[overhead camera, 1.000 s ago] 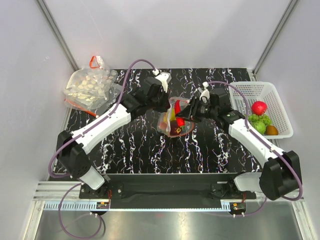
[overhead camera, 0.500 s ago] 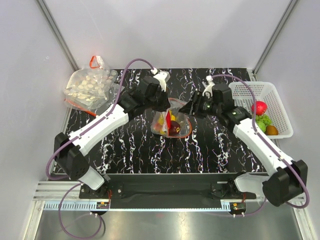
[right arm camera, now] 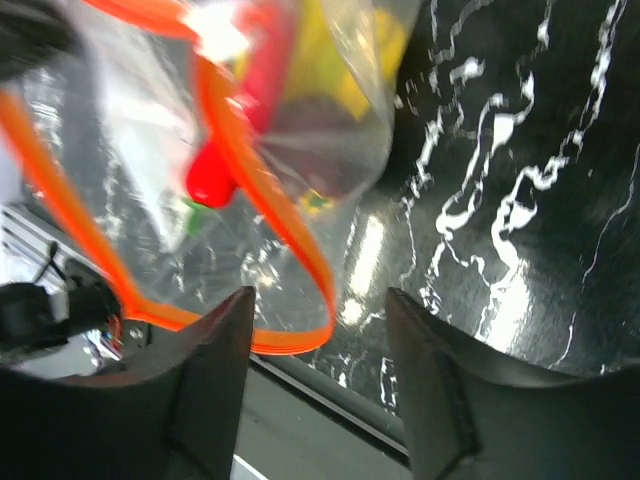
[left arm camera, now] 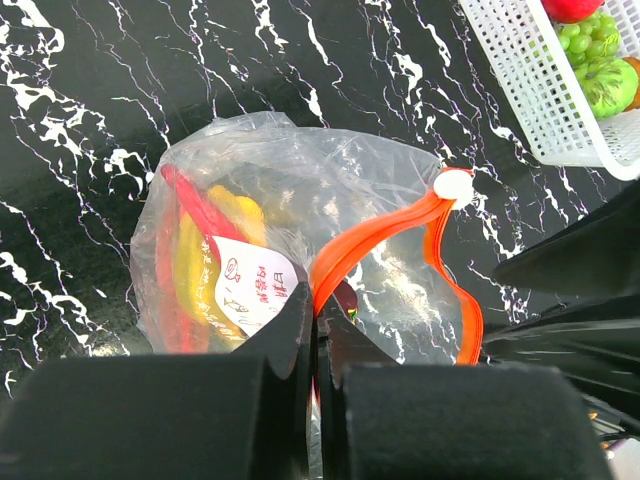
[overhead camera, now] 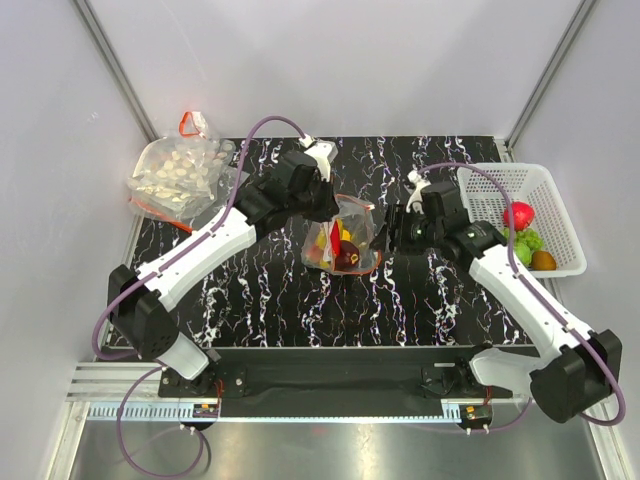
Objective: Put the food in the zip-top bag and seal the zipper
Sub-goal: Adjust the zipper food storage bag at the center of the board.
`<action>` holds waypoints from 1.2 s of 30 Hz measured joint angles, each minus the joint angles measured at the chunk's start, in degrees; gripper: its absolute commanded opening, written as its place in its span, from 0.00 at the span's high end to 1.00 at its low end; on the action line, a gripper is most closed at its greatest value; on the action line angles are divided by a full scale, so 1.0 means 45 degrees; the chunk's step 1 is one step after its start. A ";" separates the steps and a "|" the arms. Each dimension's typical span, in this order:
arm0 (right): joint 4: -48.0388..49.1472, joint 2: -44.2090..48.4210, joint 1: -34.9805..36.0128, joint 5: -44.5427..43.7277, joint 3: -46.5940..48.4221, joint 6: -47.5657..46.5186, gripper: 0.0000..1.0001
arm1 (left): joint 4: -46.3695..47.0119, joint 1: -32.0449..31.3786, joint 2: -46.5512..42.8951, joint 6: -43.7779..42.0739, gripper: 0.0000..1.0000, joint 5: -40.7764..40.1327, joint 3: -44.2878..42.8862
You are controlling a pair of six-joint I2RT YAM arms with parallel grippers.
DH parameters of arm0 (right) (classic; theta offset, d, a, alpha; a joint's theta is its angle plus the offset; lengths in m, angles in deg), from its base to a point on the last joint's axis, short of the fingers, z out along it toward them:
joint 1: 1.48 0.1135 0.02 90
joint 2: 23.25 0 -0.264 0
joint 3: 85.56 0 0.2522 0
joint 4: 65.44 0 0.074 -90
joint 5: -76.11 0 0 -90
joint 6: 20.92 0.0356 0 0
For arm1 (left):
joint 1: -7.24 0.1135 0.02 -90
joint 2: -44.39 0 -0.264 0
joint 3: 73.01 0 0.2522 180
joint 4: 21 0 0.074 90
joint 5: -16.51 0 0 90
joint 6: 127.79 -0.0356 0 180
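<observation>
I need to regrip the orange zipper (left arm camera: 337,262) with my left gripper and turn the bag's opening upward before my right gripper seals it, because the opening gapes toward my right gripper.
The zip-top bag (overhead camera: 343,240) is clear and crinkly and hangs over the middle of the black marbled table. My left gripper (overhead camera: 333,207) is shut on its orange zipper (left arm camera: 372,243), pinching the strip between the jaws (left arm camera: 318,312). A white slider (left arm camera: 452,185) sits on the strip, and the bag's mouth gapes in a loop. Food shows inside: a red pepper (right arm camera: 214,172), a yellow piece (left arm camera: 192,268) and a dark red item (overhead camera: 348,260). My right gripper (overhead camera: 397,227) is open just right of the bag. In the right wrist view the zipper loop (right arm camera: 300,258) crosses ahead of its spread fingers (right arm camera: 215,370).
A white basket (overhead camera: 495,180) at the right edge holds a red fruit (overhead camera: 517,215), green grapes (overhead camera: 520,245) and a brown fruit (overhead camera: 543,261). A larger clear bag of whitish pieces (overhead camera: 178,175) lies at the back left corner.
My right gripper has opened, dropped the red pepper into the bag and drawn back to the right. The bag now hangs from the left gripper alone, shifted slightly left.
</observation>
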 measured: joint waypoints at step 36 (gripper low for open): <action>0.1690 -0.0787 0.0243 -0.0335 0.0330 0.0733 1.00 | -0.0087 -0.0364 -0.0257 0.0398 0.80 0.0695 0.1282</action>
